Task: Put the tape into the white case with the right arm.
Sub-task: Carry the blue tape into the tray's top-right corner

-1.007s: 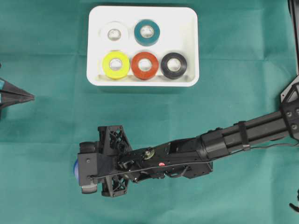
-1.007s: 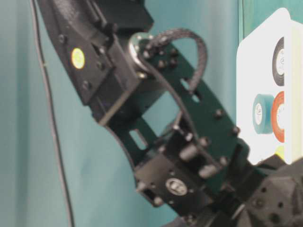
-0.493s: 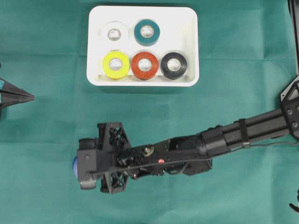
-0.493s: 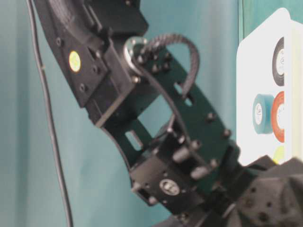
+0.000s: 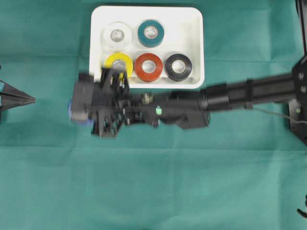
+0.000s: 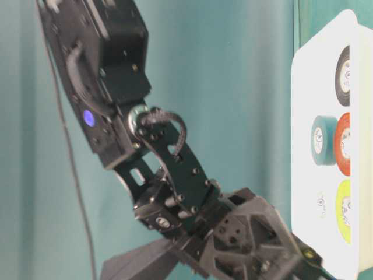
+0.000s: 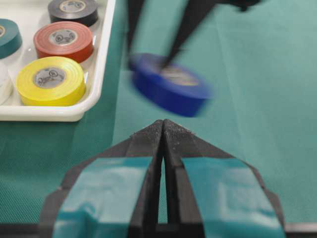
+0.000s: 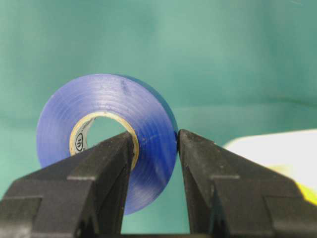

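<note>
The robot's right gripper will release the blue tape on the case's bare bottom between the teal and black rolls point(image 5: 177, 38).
My right gripper point(image 8: 156, 141) is shut on a blue tape roll point(image 8: 106, 139): one finger sits inside its core, the other against its outer face. From overhead the tape point(image 5: 72, 112) peeks out at the left end of the black right arm point(image 5: 144, 103), just off the front left corner of the white case point(image 5: 194, 48). The left wrist view has the tape point(image 7: 171, 87) hanging blurred above the cloth beside the case's rim point(image 7: 101, 64). My left gripper point(image 7: 163, 124) is shut and empty at the far left point(image 5: 29, 99).
Several tape rolls lie in the case: white point(image 5: 117, 35), teal point(image 5: 151, 32), yellow point(image 5: 115, 61) partly covered by the wrist, red point(image 5: 148, 66) and black point(image 5: 178, 66). The case's right part has bare floor. Green cloth point(image 5: 153, 191) covers the table.
The right arm has swung toward the case with the blue tape held, from the near middle of the table to the case's front left corner, now overlapping the yellow roll. The left gripper stayed still.
</note>
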Robot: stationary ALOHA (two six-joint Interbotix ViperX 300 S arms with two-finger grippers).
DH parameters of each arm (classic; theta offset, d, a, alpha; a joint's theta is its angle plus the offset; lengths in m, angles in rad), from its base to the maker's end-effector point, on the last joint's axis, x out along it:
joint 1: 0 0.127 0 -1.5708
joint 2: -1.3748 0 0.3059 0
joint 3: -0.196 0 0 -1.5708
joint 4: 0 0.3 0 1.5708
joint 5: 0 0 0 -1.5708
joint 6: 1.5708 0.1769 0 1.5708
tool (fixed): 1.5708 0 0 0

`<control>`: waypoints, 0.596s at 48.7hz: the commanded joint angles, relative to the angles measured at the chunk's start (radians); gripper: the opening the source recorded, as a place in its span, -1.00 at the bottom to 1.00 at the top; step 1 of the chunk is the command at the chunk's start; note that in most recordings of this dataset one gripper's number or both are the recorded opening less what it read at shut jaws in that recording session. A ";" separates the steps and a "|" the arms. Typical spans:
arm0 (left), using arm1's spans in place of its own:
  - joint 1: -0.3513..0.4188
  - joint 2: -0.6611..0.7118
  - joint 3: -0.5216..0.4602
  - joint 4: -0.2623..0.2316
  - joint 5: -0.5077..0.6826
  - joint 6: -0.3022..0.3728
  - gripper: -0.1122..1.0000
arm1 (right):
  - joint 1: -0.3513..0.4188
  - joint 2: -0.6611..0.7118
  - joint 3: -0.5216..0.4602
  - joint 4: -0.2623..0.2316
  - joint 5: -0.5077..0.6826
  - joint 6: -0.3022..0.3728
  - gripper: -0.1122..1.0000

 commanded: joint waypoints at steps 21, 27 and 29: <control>0.002 0.006 -0.014 -0.002 -0.005 0.000 -0.79 | -0.206 -0.061 -0.011 -0.008 -0.028 -0.002 -0.76; 0.002 0.006 -0.012 -0.002 -0.005 0.000 -0.79 | -0.221 -0.071 -0.002 -0.015 -0.012 -0.002 -0.76; 0.002 0.006 -0.014 -0.002 -0.005 0.000 -0.79 | -0.225 -0.078 0.012 -0.021 -0.008 -0.002 -0.76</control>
